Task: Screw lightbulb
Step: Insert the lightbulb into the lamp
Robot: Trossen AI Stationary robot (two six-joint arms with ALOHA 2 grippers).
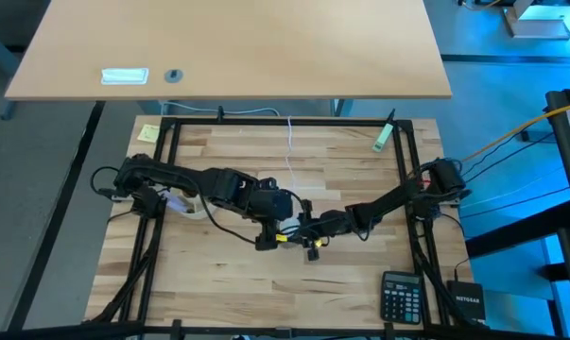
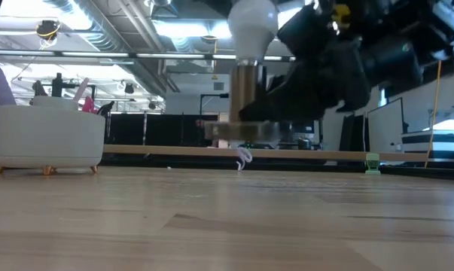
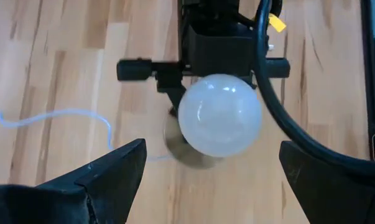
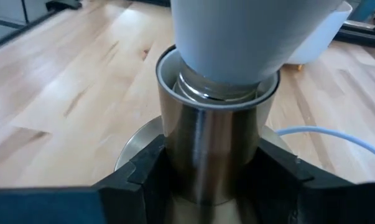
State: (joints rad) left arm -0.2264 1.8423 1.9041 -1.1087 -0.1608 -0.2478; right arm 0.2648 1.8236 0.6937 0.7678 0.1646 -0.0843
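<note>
The robot's left gripper will next come down and close on the widest part (image 1: 289, 226) (image 3: 219, 116) of the white lightbulb, with one finger on each side, to turn it.
The white frosted lightbulb (image 3: 219, 115) stands upright with its grey screw base in the silvery socket (image 4: 209, 155), which has a round disc foot (image 2: 242, 132) and a thin white cord (image 3: 50, 118). My right gripper (image 4: 212, 165) is shut on the socket near the table's middle (image 1: 310, 236). My left gripper (image 3: 212, 149) is open above the bulb and points down. Its fingers stand on either side of the bulb, apart from it. It also shows in the high view (image 1: 286, 217). My right gripper pinches the socket's silvery cylinder wall (image 4: 206, 177) between its two fingers, below the rim. The fingers come level from the table's right side. The socket stands upright with the bulb on top, and its disc foot (image 2: 242, 132) is lifted clear of the table.
A white container stands under the left arm. A black calculator (image 1: 401, 297) and a black box (image 1: 469, 300) sit at the near right. A green marker (image 1: 384, 137) lies at the far right, and a yellow note (image 1: 148, 132) at the far left. The white container (image 2: 46, 139) stands at the left.
</note>
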